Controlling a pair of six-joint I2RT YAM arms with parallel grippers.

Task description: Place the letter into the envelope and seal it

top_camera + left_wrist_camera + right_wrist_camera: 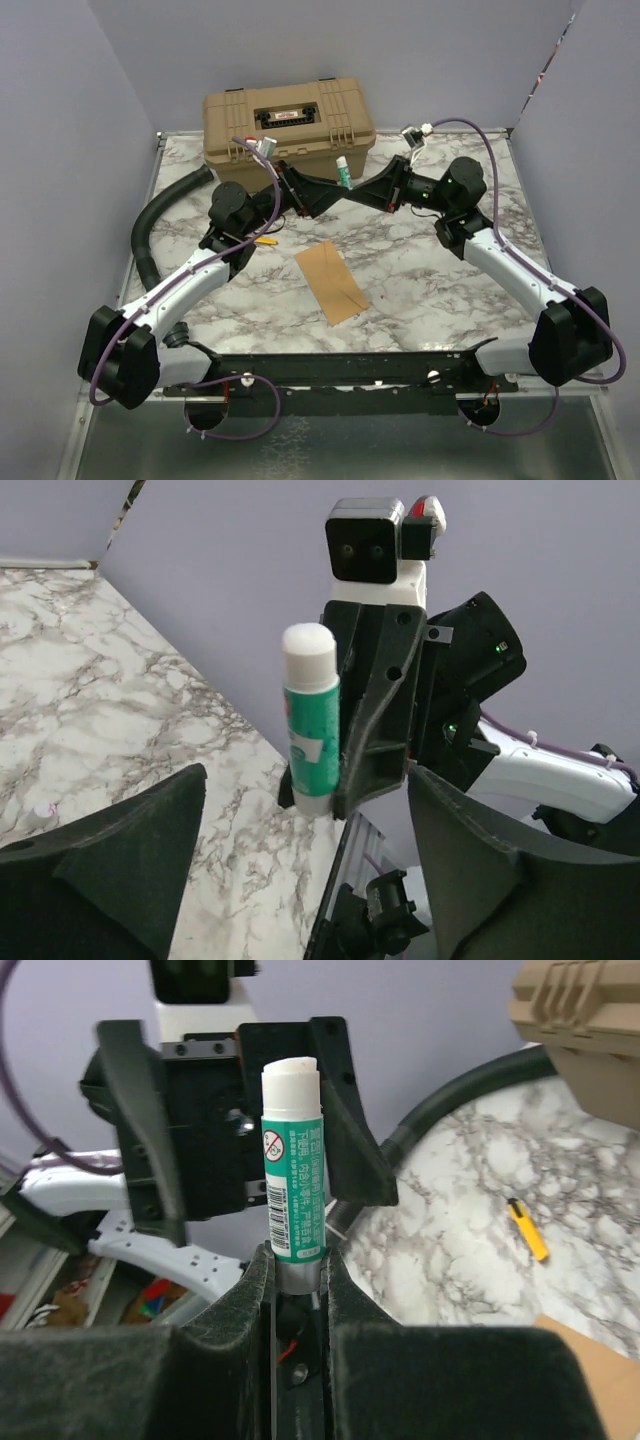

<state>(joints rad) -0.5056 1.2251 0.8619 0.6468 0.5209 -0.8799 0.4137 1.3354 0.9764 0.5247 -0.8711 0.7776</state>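
Note:
The glue stick's green body stands free within my open left gripper, which should clamp it before my right gripper retakes and twists the glue stick's base [298, 1277].
The kraft-brown envelope [333, 280] lies flat in the middle of the table; one corner shows in the right wrist view [592, 1362]. No separate letter shows. My right gripper [347, 188] is shut on the base of a green glue stick [344, 172] with a white top, held upright above the table behind the envelope. The stick stands between the pads in the right wrist view [293, 1180]. My left gripper [330, 196] is open and empty, facing the stick [312, 720] from the left, its fingers [130, 865] spread wide.
A tan plastic case [290, 125] stands at the back of the table. A black hose [165, 210] curves along the left side. A small yellow object [265, 240] lies under the left arm. Grey walls close in three sides.

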